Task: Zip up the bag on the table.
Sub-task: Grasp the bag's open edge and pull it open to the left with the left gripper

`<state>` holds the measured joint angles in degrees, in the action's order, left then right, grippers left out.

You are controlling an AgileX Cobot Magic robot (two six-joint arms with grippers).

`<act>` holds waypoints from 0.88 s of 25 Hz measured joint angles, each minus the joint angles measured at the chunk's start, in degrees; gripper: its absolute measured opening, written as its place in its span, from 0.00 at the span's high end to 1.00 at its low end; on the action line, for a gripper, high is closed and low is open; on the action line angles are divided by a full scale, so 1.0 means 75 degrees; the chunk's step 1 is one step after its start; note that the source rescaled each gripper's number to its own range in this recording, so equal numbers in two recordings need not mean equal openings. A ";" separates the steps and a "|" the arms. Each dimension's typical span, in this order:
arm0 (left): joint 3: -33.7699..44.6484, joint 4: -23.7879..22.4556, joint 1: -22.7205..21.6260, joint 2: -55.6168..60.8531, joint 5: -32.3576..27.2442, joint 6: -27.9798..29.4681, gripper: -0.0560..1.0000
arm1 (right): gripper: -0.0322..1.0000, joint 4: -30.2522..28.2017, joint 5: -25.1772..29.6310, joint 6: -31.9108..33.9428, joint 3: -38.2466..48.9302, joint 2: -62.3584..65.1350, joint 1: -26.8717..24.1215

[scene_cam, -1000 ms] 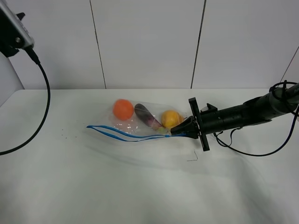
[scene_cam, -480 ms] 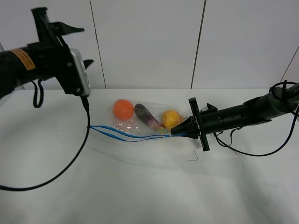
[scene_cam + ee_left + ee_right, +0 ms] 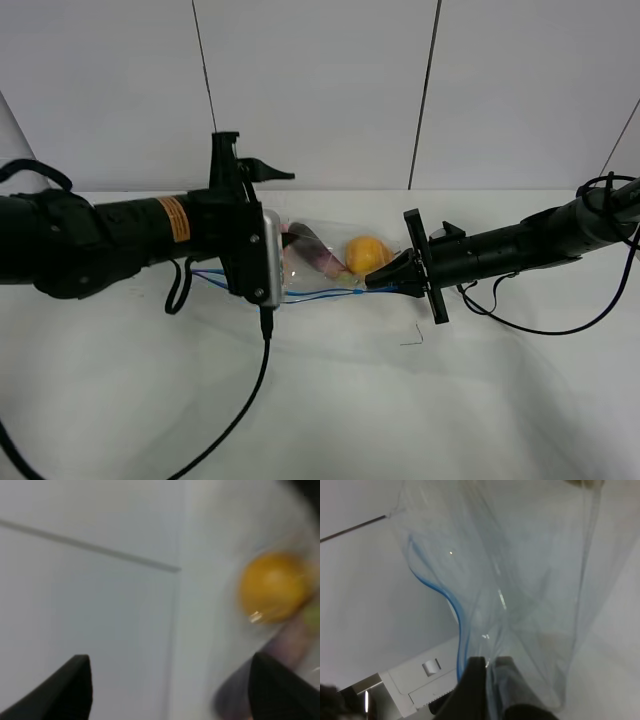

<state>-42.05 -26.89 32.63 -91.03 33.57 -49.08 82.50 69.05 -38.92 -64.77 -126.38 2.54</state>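
Note:
I will close my left gripper on the blue zip strip [image 3: 358, 291] of the clear bag, at a spot just beside my right gripper and near the yellow fruit.
The clear bag [image 3: 330, 272] lies on the white table [image 3: 330, 410], its blue zip strip [image 3: 322, 293] running along the near edge. A yellow fruit [image 3: 366, 252] and a purple one [image 3: 312, 245] show through it; the orange one is hidden behind my left arm. My left gripper [image 3: 285, 205] is open above the bag's left end. In the left wrist view it [image 3: 170, 680] shows two spread fingertips [image 3: 75, 685] and a blurred yellow-orange fruit [image 3: 272, 587]. My right gripper [image 3: 372, 283] is shut on the bag's right zip end. The right wrist view shows it [image 3: 487, 672] pinching the plastic by the blue strip [image 3: 457, 615].
The left arm's black cable [image 3: 245, 400] hangs down across the table's front. A small dark mark is drawn on the table near the right gripper. A panelled white wall [image 3: 320, 90] stands behind the table.
My left arm has swept in from the far left to over the bag's left end and now covers the orange fruit. The right gripper and the bag have not moved.

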 joint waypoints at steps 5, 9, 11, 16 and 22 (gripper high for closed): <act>0.0349 -0.0006 0.0654 -0.0033 0.0259 0.0408 0.00 | 0.97 0.0000 0.0000 0.0000 0.0000 0.0000 0.0000; 0.0349 -0.0006 0.0819 -0.0257 0.0680 0.0913 0.00 | 0.97 0.0000 0.0000 0.0000 0.0000 0.0000 0.0000; 0.0349 -0.0006 0.0826 -0.0558 0.0921 0.0982 0.00 | 0.97 0.0000 0.0000 -0.0002 0.0000 0.0000 0.0000; 0.0342 -0.0006 0.0826 -0.1426 0.2041 0.1005 0.00 | 0.97 -0.0007 0.0000 -0.0017 0.0000 0.0000 0.0000; 0.0335 0.0001 0.0826 -0.2298 0.2706 0.1020 0.00 | 0.97 -0.0014 -0.0007 -0.0064 0.0000 0.0000 0.0000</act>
<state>-39.54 -26.88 38.82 -108.26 53.87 -41.43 82.39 69.00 -39.40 -64.77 -126.38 2.54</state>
